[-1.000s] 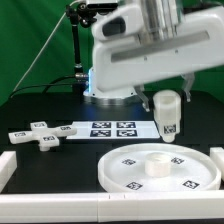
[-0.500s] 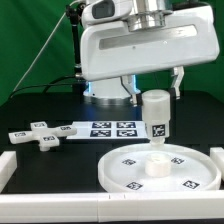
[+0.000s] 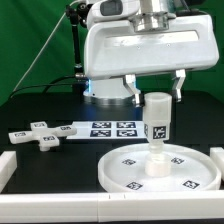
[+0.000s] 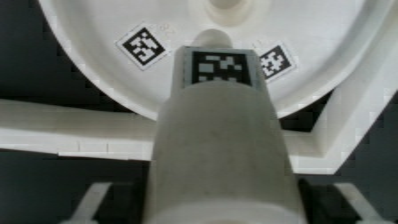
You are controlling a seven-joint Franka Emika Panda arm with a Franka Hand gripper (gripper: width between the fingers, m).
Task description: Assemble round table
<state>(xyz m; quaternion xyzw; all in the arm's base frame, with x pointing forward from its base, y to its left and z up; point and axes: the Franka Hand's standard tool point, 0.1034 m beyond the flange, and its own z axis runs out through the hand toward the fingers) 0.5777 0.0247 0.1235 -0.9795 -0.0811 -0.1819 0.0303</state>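
Observation:
Next, my gripper lets go of the short cylinder leg, standing upright on the central part of the large round disc (image 3: 156, 168) (image 4: 228, 10).
The large rimmed round disc (image 3: 160, 168) lies flat on the black table at the front right, with its central hub (image 3: 156, 163) up. My gripper (image 3: 153, 88) is shut on the short cylinder leg (image 3: 157, 120), which hangs upright with its tag facing the camera. The leg's lower end is right at the hub; I cannot tell whether it touches. In the wrist view the leg (image 4: 217, 130) fills the middle between the dark fingers (image 4: 111, 200), pointing at the disc (image 4: 107, 60) and its hub (image 4: 228, 10). The cross-shaped foot (image 3: 38, 133) lies at the exterior view's left.
The marker board (image 3: 112, 129) lies flat behind the disc. Long white rails run along the front edge (image 3: 60, 205) and the front left corner (image 3: 6, 165). The arm's white body (image 3: 150, 45) looms over the back of the table.
The gripper has carried the leg toward the exterior view's left and down, from beside the disc's far rim to directly over its central hub.

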